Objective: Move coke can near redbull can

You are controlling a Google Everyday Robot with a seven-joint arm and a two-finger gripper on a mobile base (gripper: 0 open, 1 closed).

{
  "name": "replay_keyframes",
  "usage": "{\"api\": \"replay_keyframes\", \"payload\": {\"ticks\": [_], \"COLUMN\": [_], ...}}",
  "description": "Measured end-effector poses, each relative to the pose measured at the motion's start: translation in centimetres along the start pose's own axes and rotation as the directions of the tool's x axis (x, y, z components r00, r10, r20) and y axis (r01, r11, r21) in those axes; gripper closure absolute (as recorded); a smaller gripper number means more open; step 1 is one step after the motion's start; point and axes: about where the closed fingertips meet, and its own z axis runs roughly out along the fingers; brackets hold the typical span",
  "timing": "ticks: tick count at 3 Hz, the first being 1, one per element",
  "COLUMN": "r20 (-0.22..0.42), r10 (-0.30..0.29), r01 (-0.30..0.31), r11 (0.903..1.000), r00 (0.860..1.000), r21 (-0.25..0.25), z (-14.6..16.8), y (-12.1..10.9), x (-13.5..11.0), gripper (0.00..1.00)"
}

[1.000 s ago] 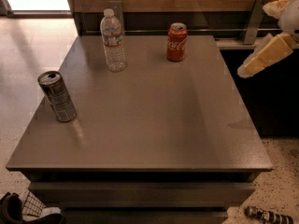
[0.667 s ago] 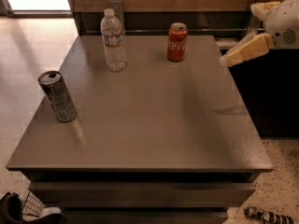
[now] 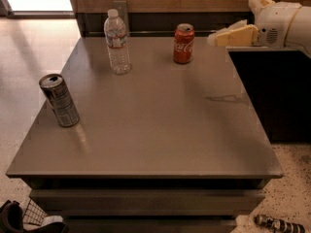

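Note:
The robot's gripper needs to next move to the coke can and close around the middle of its body (image 3: 183, 45), under its silver top.
The coke can (image 3: 184, 43), short and red with white script and a silver top, stands upright near the far edge of the grey table (image 3: 155, 130). The redbull can (image 3: 59, 100), slim and dark grey-blue with a silver top, stands near the table's left edge, far from the coke can. My gripper (image 3: 217, 37) reaches in from the right at the coke can's height, a short way to its right, apart from it and holding nothing.
A clear water bottle (image 3: 117, 42) stands upright at the far left of the table, left of the coke can. A dark cabinet (image 3: 277, 91) sits to the right of the table. Small objects lie on the speckled floor at the bottom corners.
My gripper has moved to the left, from beside the table's right edge toward the coke can. The cans and bottle have not moved.

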Motion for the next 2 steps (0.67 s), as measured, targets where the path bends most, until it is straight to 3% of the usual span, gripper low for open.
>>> {"api": "replay_keyframes", "payload": {"ticks": [1, 2], "r20": [0.001, 0.004], "r10": [0.004, 0.036], "r01": [-0.004, -0.035], "r11": [1.0, 0.9992], "r00": [1.0, 0.999], "r21": [-0.002, -0.016], "z": [0.6, 4.6], "y": [0.0, -0.4], "x": [0.2, 1.8], "gripper": [0.0, 0.0]}}
